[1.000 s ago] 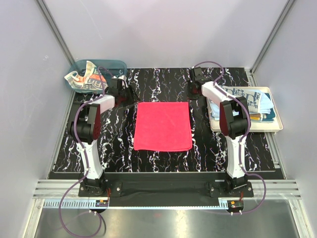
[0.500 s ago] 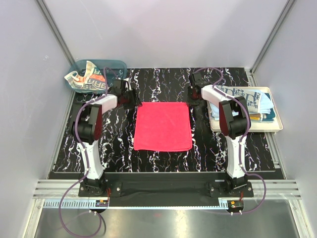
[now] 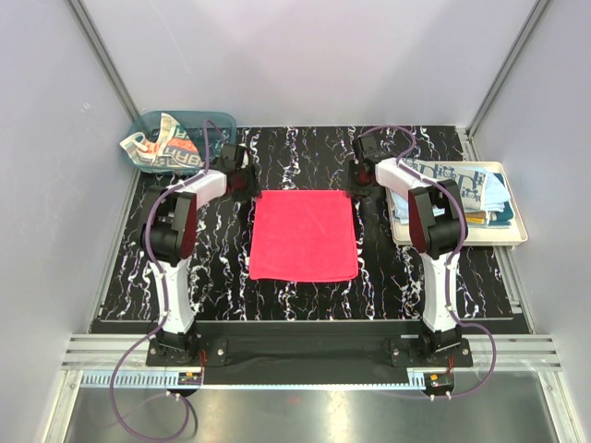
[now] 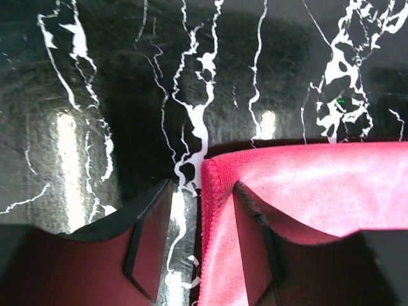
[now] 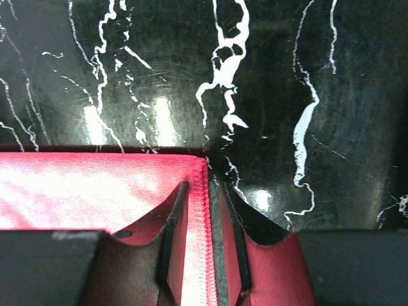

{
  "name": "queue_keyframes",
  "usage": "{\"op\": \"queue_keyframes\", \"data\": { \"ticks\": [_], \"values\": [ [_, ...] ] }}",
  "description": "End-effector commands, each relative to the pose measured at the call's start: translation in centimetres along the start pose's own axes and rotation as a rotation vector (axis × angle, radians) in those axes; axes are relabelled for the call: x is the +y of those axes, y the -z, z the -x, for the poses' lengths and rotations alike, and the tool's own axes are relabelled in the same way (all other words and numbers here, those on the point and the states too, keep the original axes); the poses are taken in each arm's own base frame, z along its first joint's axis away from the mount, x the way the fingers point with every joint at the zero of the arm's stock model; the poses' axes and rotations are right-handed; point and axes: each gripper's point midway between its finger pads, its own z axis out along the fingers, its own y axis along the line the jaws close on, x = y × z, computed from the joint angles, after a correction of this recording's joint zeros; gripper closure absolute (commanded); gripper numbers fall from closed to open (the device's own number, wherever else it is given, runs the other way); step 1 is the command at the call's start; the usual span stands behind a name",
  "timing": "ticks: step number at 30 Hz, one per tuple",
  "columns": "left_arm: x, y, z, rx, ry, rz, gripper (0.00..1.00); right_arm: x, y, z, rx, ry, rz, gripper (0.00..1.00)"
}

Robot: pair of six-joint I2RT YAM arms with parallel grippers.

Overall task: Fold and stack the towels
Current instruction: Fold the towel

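Note:
My right gripper's parted fingers are on either side of the red-pink towel's far corner, which lies flat, so I should close them and pinch that corner [image 3: 349,193] before I slide the towel outward.
A plain red-pink towel [image 3: 305,235] lies flat and spread out on the black marbled table [image 3: 212,268]. My left gripper [image 3: 242,177] is at its far left corner, my right gripper [image 3: 362,175] at its far right corner. In the left wrist view the left gripper [image 4: 201,191] stands open, one finger on the towel [image 4: 319,178] and the other on bare table, the hem between them. In the right wrist view the right gripper [image 5: 205,188] is open only a little, straddling the hem of the towel [image 5: 95,185], which lies flat.
A translucent teal bin [image 3: 189,117] at the back left holds a crumpled lettered towel [image 3: 159,143]. A cream tray [image 3: 510,236] at the right carries folded towels [image 3: 457,185], the printed white one on top. Grey walls close in the sides and back.
Both grippers have come down and inward onto the far corners of the red-pink towel. The left jaws have narrowed a little. The towel has not moved.

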Motion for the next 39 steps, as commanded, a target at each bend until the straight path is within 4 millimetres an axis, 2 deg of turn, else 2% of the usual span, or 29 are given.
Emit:
{"op": "queue_keyframes", "data": {
  "ticks": [1,5,14,20,23,27,28,33,36,39],
  "values": [
    [0.8,-0.5,0.6,-0.015,-0.008,0.057,0.52,1.2,1.6,2.7,-0.070,-0.019,0.051,0.67],
    [0.2,-0.8,0.8,-0.018,-0.017,0.046,0.54,1.2,1.2,2.4,-0.067,-0.023,0.050,0.67],
    [-0.8,-1.5,0.5,-0.015,-0.005,0.019,0.54,1.6,1.8,3.4,-0.100,-0.033,0.066,0.66],
    [-0.7,-2.0,0.1,-0.005,-0.013,0.046,0.55,1.1,0.7,2.5,-0.063,-0.026,0.047,0.66],
    [-0.6,-2.2,-0.2,-0.002,-0.009,0.056,0.61,1.4,0.2,1.9,-0.042,-0.022,0.066,0.67],
    [-0.6,-2.2,-0.2,-0.005,-0.003,0.055,0.77,1.4,0.1,1.6,-0.034,-0.013,0.070,0.75],
    [-0.6,-2.2,-0.1,-0.010,0.001,0.055,0.83,1.4,0.1,1.5,-0.032,-0.011,0.070,0.78],
    [-1.6,-1.4,1.7,-0.061,0.000,0.027,0.99,1.4,0.5,2.1,-0.049,-0.005,0.066,0.94],
    [-2.7,-0.7,3.8,-0.123,-0.009,-0.006,1.00,1.6,0.8,3.5,-0.084,0.003,0.066,0.99],
    [-3.1,-0.3,5.8,-0.180,-0.020,-0.019,1.00,1.6,1.0,5.5,-0.137,0.013,0.053,1.00]
  ]
}}
